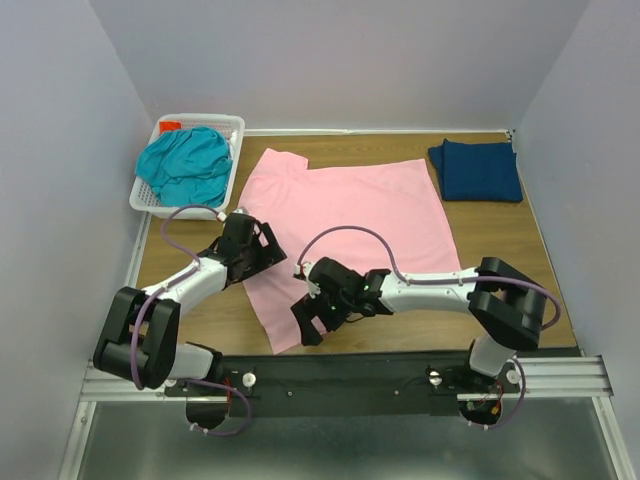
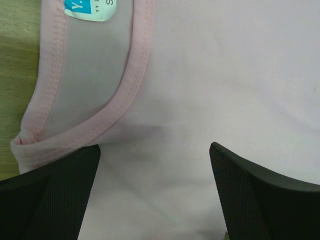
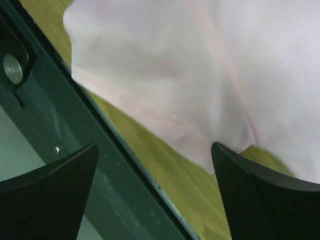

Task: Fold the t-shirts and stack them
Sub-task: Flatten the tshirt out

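Observation:
The near sleeve's cuff (image 1: 287, 346) on the light pink t-shirt is beside the black rail. My left gripper should go there next and close on it.
The light pink t-shirt (image 1: 350, 215) lies spread flat on the wooden table. My left gripper (image 1: 262, 247) is open at the shirt's left edge. In the left wrist view it (image 2: 155, 150) hovers over pink fabric (image 2: 225, 75) just below the collar (image 2: 132, 75) with its blue label (image 2: 90, 9). My right gripper (image 1: 315, 322) is open and empty at the shirt's near-left corner. In the right wrist view it (image 3: 155, 150) sits over the table's near edge, with the shirt's corner (image 3: 165, 85) just beyond. The navy t-shirt (image 1: 477, 170) lies folded at the back right. The teal t-shirt (image 1: 185, 165) is bunched in the basket.
A white lattice basket (image 1: 232, 128) stands at the back left. The black rail (image 1: 400, 365) runs along the table's near edge and shows dark green in the right wrist view (image 3: 60, 130). Bare wood (image 1: 510, 240) lies right of the pink shirt. Walls close three sides.

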Available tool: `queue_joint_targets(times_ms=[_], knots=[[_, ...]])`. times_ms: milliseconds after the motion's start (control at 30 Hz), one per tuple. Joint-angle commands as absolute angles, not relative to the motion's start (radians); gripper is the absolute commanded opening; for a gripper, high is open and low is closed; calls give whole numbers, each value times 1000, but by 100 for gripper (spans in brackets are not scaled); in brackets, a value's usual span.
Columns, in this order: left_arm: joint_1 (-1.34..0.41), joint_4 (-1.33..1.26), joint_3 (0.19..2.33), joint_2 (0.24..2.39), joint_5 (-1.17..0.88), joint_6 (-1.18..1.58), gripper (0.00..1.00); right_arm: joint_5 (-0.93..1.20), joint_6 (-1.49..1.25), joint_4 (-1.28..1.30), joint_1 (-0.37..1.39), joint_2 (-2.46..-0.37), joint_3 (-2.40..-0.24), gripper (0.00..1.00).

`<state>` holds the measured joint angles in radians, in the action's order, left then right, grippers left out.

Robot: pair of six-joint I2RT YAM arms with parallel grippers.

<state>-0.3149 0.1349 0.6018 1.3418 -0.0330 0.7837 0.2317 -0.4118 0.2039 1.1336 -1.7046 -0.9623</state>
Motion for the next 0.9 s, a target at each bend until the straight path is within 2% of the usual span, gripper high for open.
queue_joint_targets(times_ms=[0,133,233,333,367,467,567,733,867], knots=[[-307,136,568,1377,-14,764,98,247,-445,235,1154,-1640,-911,100],[-307,147,568,1381,-18,759,98,284,-439,235,1155,-1602,-882,100],[-307,181,578,1335,-29,752,98,206,-459,252,1155,-1545,-879,100],[-307,250,601,1237,-9,750,98,39,-509,270,1151,-1435,-902,100],[-307,268,610,1208,-8,747,98,-69,-521,306,1128,-1411,-925,100],[-307,328,658,1106,32,741,98,-184,-552,347,1016,-1318,-942,100],[-307,298,704,1074,49,721,98,-210,-551,348,890,-1269,-956,100],[-305,249,888,1236,63,667,98,-236,-503,350,602,-1337,-1038,100],[-302,245,1080,1533,63,589,98,-189,-511,347,383,-1541,-1176,100]])
